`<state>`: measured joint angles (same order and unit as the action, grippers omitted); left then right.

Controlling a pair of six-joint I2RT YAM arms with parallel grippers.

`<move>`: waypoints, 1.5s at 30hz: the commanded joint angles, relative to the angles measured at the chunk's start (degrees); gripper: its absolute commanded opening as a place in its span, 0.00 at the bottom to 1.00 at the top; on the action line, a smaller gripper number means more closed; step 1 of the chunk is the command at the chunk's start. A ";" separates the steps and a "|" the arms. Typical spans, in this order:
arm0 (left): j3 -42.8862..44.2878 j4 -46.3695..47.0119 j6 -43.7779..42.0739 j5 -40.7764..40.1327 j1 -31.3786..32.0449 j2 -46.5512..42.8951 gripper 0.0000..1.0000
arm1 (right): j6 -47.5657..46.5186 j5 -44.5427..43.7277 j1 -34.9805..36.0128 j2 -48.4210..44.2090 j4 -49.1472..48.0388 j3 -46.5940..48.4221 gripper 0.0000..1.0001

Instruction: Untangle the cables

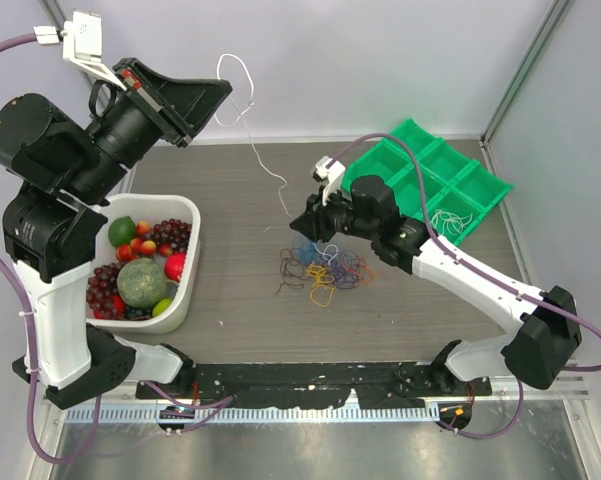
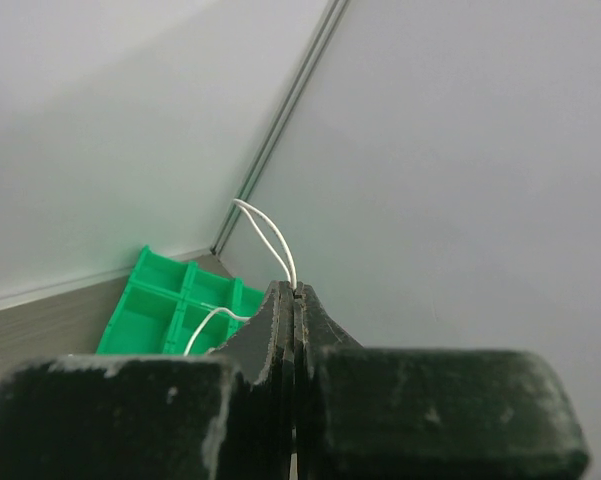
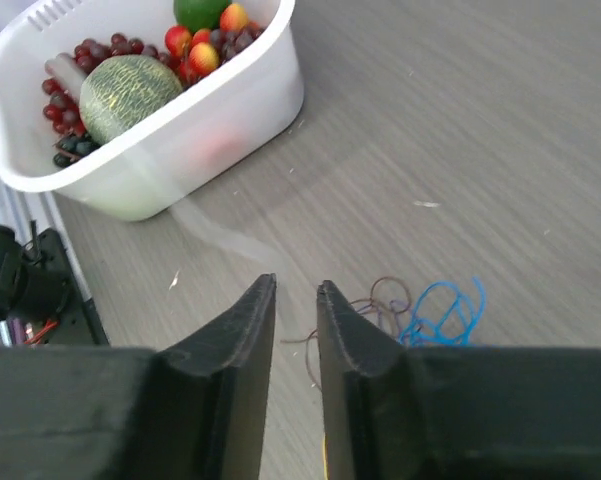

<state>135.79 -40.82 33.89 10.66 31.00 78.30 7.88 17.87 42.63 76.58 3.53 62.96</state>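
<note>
Next, I take the white cable's hanging length [image 1: 282, 188] with my right gripper and lift it clear, because the white cable's lower end hangs over the coloured tangle.
A tangle of thin coloured cables [image 1: 325, 270] in blue, purple, yellow, orange and red lies on the table centre. My left gripper [image 1: 225, 100] is raised high at the back left and shut on a white cable [image 1: 242, 100], whose free end hangs down toward the table. In the left wrist view the white cable [image 2: 270, 240] loops out of the closed gripper [image 2: 295, 292]. My right gripper [image 1: 302, 228] hovers high above the tangle, open and empty. In the right wrist view a blue cable [image 3: 445, 310] and a brown cable [image 3: 380, 295] lie beside my gripper [image 3: 297, 288].
A white tub [image 1: 185, 290] of fruit stands at the left, also in the right wrist view [image 3: 230, 110]. A green compartment tray [image 1: 435, 180] at the back right holds a few pale strands [image 1: 450, 222]. Enclosure walls close the back and right.
</note>
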 commanded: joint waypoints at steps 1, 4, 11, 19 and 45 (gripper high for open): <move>-0.78 1.88 -1.02 -0.37 0.02 -1.84 0.00 | -1.73 -6.25 0.35 -0.72 -1.60 4.01 0.40; -0.61 1.71 -1.54 -0.46 -0.07 -2.10 0.00 | -1.81 -9.33 0.35 -1.51 -1.68 2.87 0.49; 2.03 -0.23 -2.69 -0.02 0.02 -0.87 0.00 | -0.33 -5.92 0.35 0.67 -1.77 2.96 0.40; -5.42 -0.84 -5.32 -2.29 0.02 -2.27 0.00 | 1.70 -1.78 1.14 2.35 3.57 17.17 0.01; -44.79 -12.34 -3.04 -10.13 0.02 -12.99 0.00 | 10.07 4.63 3.24 7.44 9.99 18.70 0.01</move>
<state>99.55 -46.63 29.87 1.76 31.00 68.12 20.64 17.67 44.45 82.11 8.29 84.47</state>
